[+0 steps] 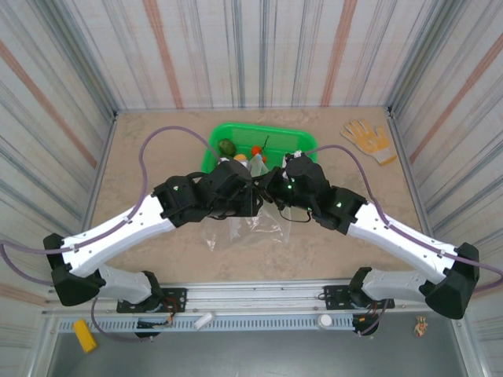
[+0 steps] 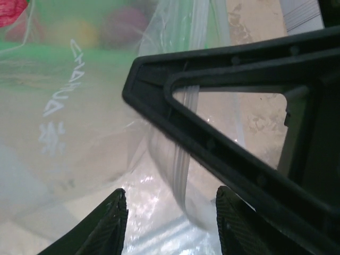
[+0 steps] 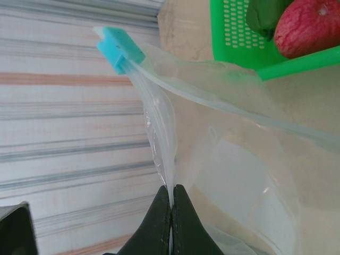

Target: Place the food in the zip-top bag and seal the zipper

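The bag's gathered film is in my right gripper, so next my left gripper pinches the zipper strip before my right gripper grasps the bag opening's free rim point(image 3: 239, 112).
The clear zip-top bag point(image 1: 253, 228) lies crumpled on the table in front of the green basket point(image 1: 292, 137), its mouth lifted between both grippers. My right gripper point(image 3: 171, 189) is shut on the bag's thin film just below the zipper point(image 3: 223, 104), which carries a blue slider point(image 3: 119, 48) at its end. My left gripper point(image 2: 171, 195) is open, and the zipper strip point(image 2: 183, 170) hangs between its fingers without being pinched. The food stays in the basket: a dark green piece point(image 1: 227, 147), an orange one point(image 1: 257, 151) and a pink-red fruit point(image 3: 311, 26). The rest is hidden by the arms.
A yellow glove point(image 1: 368, 140) lies at the back right. Striped walls close in the table on three sides. The right gripper's black frame point(image 2: 239, 106) crosses close in front of the left wrist camera. Both grippers point(image 1: 262, 188) meet just before the basket.
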